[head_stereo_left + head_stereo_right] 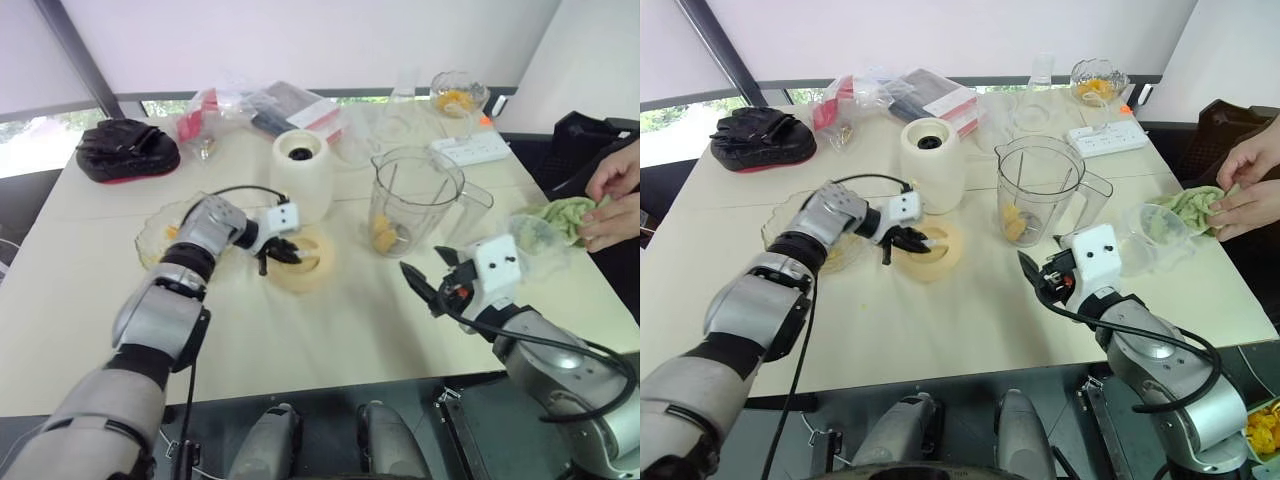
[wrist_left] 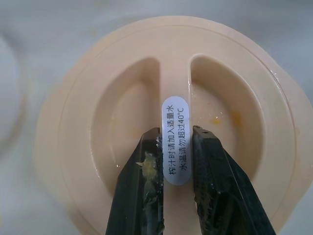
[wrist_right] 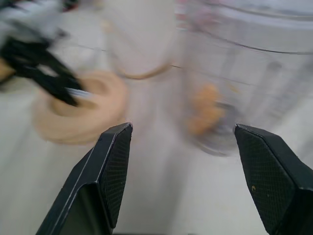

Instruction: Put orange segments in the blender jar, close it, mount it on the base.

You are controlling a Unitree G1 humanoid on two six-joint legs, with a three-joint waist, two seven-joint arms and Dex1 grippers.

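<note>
Next, my right gripper moves to the lower part of the handle (image 1: 468,222) on the clear blender jar and closes there.
The clear blender jar (image 1: 415,200) stands open-topped at mid-table with a few orange segments (image 1: 383,238) at its bottom. To its left is the cream-white base (image 1: 302,175). In front of the base lies a round cream-yellow lid (image 1: 305,262). My left gripper (image 2: 173,132) is shut on the lid's raised middle ridge, which carries a white label. I cannot tell whether the lid is off the table. My right gripper (image 1: 428,272) stands open with nothing between its fingers, just in front of the jar and pointing at it.
A scalloped glass bowl (image 1: 155,235) with fruit sits behind my left arm, and another bowl (image 1: 458,95) at the far back. At the right edge a person's hands (image 1: 612,200) hold a green cloth beside a clear cup (image 1: 1150,230). A power strip (image 1: 470,148), packets (image 1: 290,105) and a black bag (image 1: 125,148) lie behind.
</note>
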